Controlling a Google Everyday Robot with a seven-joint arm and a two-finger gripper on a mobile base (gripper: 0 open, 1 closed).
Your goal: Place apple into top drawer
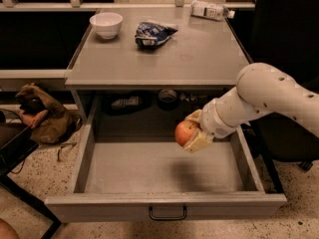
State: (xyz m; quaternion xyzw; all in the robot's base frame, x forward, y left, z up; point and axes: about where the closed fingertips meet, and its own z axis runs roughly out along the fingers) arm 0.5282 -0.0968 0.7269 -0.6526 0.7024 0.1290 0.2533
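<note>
The robot's gripper will release the apple near the middle of the open top drawer's grey bottom (180,152).
The apple (184,132) is red-orange and sits between the cream fingers (198,142) of my gripper (191,133). The gripper is shut on it and holds it in the air above the right-centre of the open top drawer (159,169). The drawer is pulled fully out, grey, with a dark wire handle (167,214) on its front. The apple casts a shadow on the drawer floor (192,173). My white arm (269,96) reaches in from the right.
On the tabletop (199,54) are a white bowl (105,24), a blue snack bag (152,33) and a lying bottle (212,10). Dark items lie behind the drawer (127,102). A brown bag (42,117) lies on the floor at left.
</note>
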